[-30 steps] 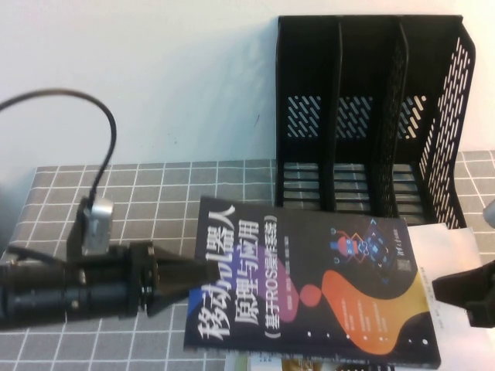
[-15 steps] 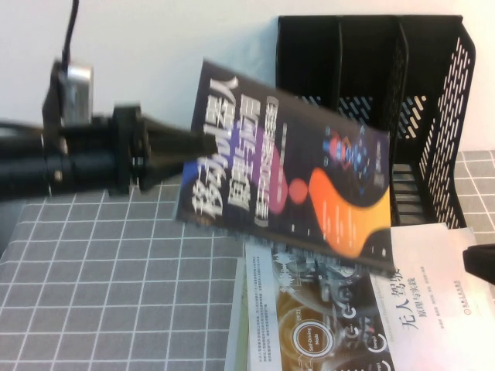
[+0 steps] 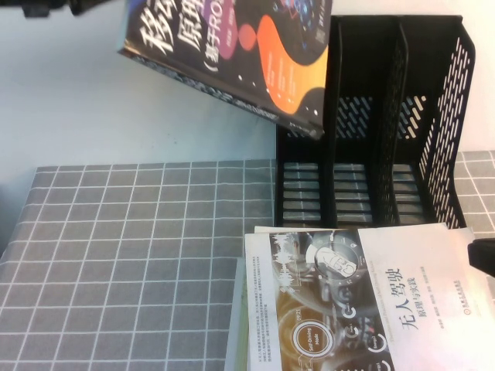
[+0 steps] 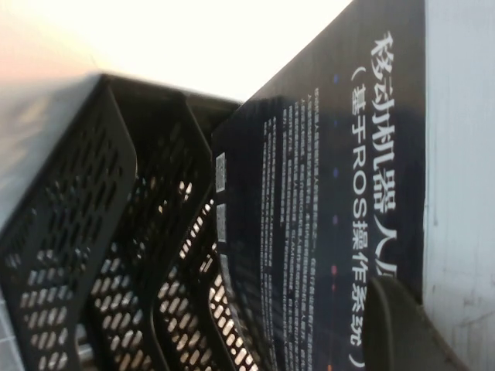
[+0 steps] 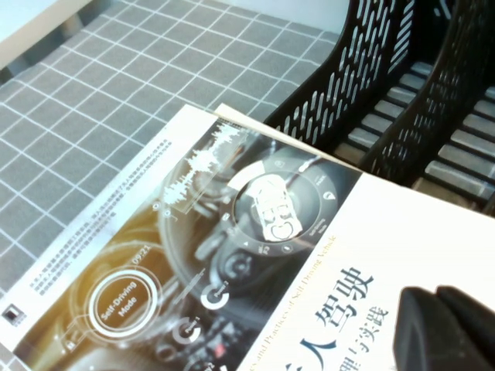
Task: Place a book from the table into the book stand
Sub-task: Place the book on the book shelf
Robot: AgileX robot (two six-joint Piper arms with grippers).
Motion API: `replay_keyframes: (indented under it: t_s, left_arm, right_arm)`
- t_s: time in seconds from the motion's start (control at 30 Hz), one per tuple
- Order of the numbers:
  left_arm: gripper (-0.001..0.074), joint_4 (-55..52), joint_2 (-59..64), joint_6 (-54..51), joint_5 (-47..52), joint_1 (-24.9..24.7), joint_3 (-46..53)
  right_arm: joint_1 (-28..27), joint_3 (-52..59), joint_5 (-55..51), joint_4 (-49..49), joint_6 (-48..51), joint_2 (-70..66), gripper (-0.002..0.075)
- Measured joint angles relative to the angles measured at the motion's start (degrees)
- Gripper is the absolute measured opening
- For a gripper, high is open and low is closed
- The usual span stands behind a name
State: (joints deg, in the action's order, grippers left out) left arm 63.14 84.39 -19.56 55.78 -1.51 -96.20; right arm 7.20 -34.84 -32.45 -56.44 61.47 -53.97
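Note:
The navy book, now hanging tilted high in the air, will go down upright from my left gripper into the black stand's end compartment [image 3: 289,218] next to the bare grid cloth.
The navy book [image 3: 232,54] with white title and an orange blob hangs tilted high in the air, its low corner in front of the left compartment of the black book stand [image 3: 371,116]. My left gripper [image 4: 387,305] is shut on the book's edge; one finger [image 4: 406,332] lies over the cover [image 4: 332,193], and the stand [image 4: 116,232] is close beside it. In the high view only a dark bit of the left arm [image 3: 69,6] shows at the top left edge. My right gripper [image 5: 448,332] is shut and empty, low over the white-and-grey book [image 5: 255,255].
The white-and-grey book with gear graphics [image 3: 348,301] lies on the grid-cloth table [image 3: 131,255] in front of the stand. A thin pale sheet or book edge [image 3: 234,325] sticks out under its left side. My right gripper shows at the right edge [image 3: 483,259].
My left gripper has lifted the navy book from low over the table up and back, towards the stand's top. The white-and-grey book beneath is now uncovered. The right arm has risen a little.

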Motion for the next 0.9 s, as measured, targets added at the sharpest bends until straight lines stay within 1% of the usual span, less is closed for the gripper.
replay_keyframes:
  t_s: [0.17, 0.33, 0.47, 0.53, 0.6, 0.77, 0.9]
  left_arm:
    - [0.011, -8.22, 1.24, 6.7, 0.94, -2.72, -5.55]
    - [0.011, -14.69, 3.54, 10.38, -0.48, -8.53, -6.13]
    - [0.011, -22.28, 5.57, 16.08, -4.35, -13.14, -6.23]
    - [0.011, -26.45, 6.55, 18.42, -4.58, -14.95, -6.48]
    - [0.011, -30.05, 7.22, 20.46, -4.58, -15.88, -6.59]
    - [0.0109, -35.63, 7.31, 22.84, -4.05, -15.98, -7.35]
    - [0.0109, -37.29, 7.31, 24.73, -4.05, -15.98, -7.68]
  right_arm:
    - [0.0, 0.0, -0.81, -0.73, 0.0, 0.0, -0.0002]
    - [0.0, 0.0, -3.02, -1.41, 0.0, 0.0, -0.0002]
    - [0.0, 0.0, -4.46, -1.41, 0.0, 0.0, -0.0002]
    - [0.0, 0.0, -4.85, -1.41, 0.0, 0.0, -0.0002]
    - [0.0, 0.0, -4.86, -1.41, 0.0, 0.0, -0.0002]
    - [0.0, 0.0, -4.99, -0.14, 0.0, 0.0, -0.0002]
    - [0.0, 0.0, -4.59, 0.15, 0.0, 0.0, -0.0002]
